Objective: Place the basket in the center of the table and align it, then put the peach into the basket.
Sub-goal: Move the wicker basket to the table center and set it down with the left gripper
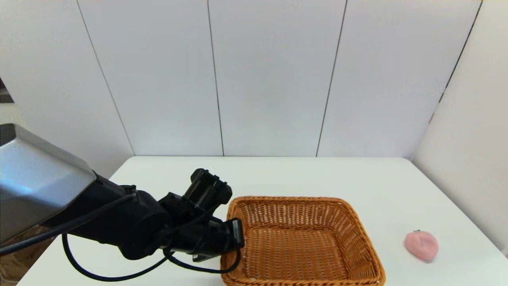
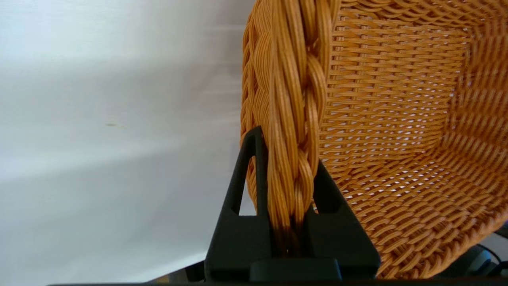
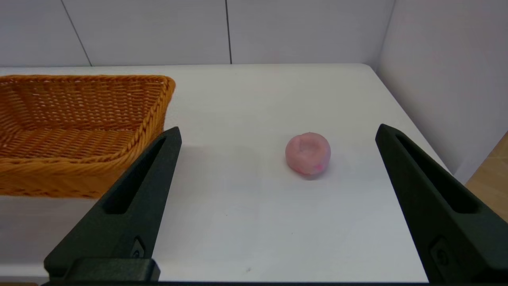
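Observation:
My left gripper has the basket to put down. It will set it flat on the white table's front middle (image 1: 294,258) (image 2: 390,90), next to the peach.
The orange-brown wicker basket (image 1: 301,240) is held just above the white table (image 1: 278,174), near its front edge and slightly right of the middle. My left gripper (image 1: 237,238) is at the basket's left wall. In the left wrist view its two black fingers (image 2: 248,174) are shut on the braided rim (image 2: 293,99), one inside and one outside the wall. The pale pink peach (image 1: 421,245) lies on the table right of the basket. My right gripper (image 3: 278,133) is out of the head view. It stands open, fairly high over the table's front, facing the peach (image 3: 308,153).
White wall panels (image 1: 274,75) close the table at the back and on the right. The table's right edge (image 3: 416,123) runs close beside the peach. A black cable (image 1: 103,274) loops under my left arm.

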Motion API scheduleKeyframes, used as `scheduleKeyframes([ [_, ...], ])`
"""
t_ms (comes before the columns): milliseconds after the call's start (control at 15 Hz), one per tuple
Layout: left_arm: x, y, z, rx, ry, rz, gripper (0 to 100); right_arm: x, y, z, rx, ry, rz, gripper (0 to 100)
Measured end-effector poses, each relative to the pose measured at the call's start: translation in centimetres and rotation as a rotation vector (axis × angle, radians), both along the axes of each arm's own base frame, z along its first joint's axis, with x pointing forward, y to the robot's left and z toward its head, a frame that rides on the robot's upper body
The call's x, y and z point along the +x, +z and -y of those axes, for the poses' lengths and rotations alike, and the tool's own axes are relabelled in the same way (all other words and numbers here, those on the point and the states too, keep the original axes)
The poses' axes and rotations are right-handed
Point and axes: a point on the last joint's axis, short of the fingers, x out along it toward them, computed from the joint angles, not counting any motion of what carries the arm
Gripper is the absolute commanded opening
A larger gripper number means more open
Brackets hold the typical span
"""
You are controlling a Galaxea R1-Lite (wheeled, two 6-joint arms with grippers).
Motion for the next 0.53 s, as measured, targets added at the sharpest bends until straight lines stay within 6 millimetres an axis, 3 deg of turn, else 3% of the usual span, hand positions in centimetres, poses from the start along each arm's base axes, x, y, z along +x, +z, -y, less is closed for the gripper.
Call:
scheduleKeyframes([
  [533, 0.1, -1.2, 0.0, 0.024, -0.02, -0.003, 0, 0.0, 0.0, 0.0, 0.001, 0.0, 0.0, 100],
])
